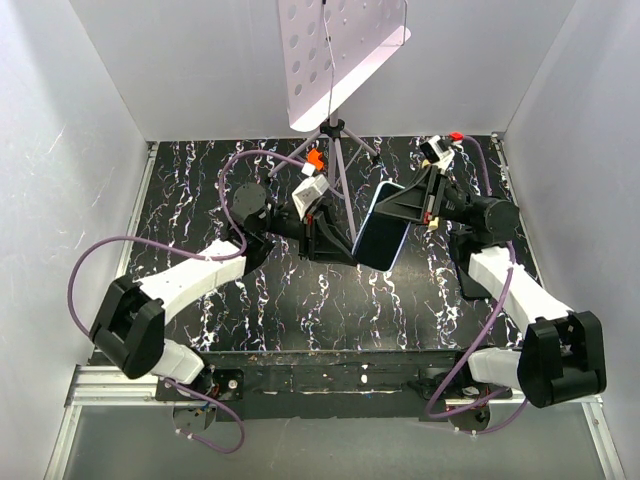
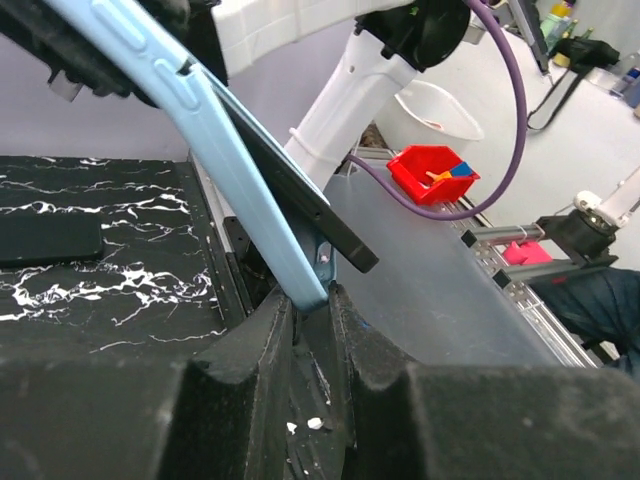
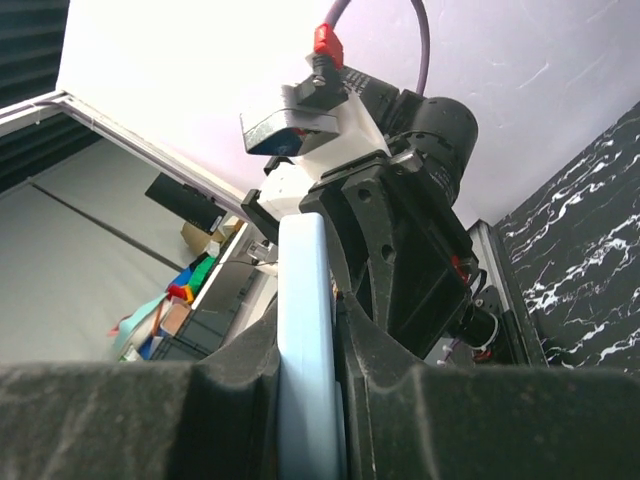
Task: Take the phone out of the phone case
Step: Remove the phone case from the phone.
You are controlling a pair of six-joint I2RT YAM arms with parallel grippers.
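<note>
My right gripper needs to ease back, as my left gripper pinches only the case's lower corner, and my left gripper needs to grip the case's lower end [image 1: 375,263] deeper before pulling.
The light blue phone case [image 1: 396,254] with the dark phone [image 1: 379,232] in it hangs in the air above the table's middle, held between both grippers. My left gripper [image 1: 350,252] is shut on the case's lower corner; in the left wrist view [image 2: 310,300] the blue case [image 2: 200,110] runs up to the left from the jaws. There the phone [image 2: 300,185] stands away from the case at its lower end. My right gripper [image 1: 402,210] is shut on the other end; in the right wrist view [image 3: 310,335] the case's edge [image 3: 303,290] sits between the fingers.
A tripod [image 1: 338,150] carrying a white perforated board [image 1: 335,60] stands at the back middle, just behind the held case. A flat black pad [image 2: 45,240] lies on the black marbled table [image 1: 330,310] under the right arm. White walls close in three sides.
</note>
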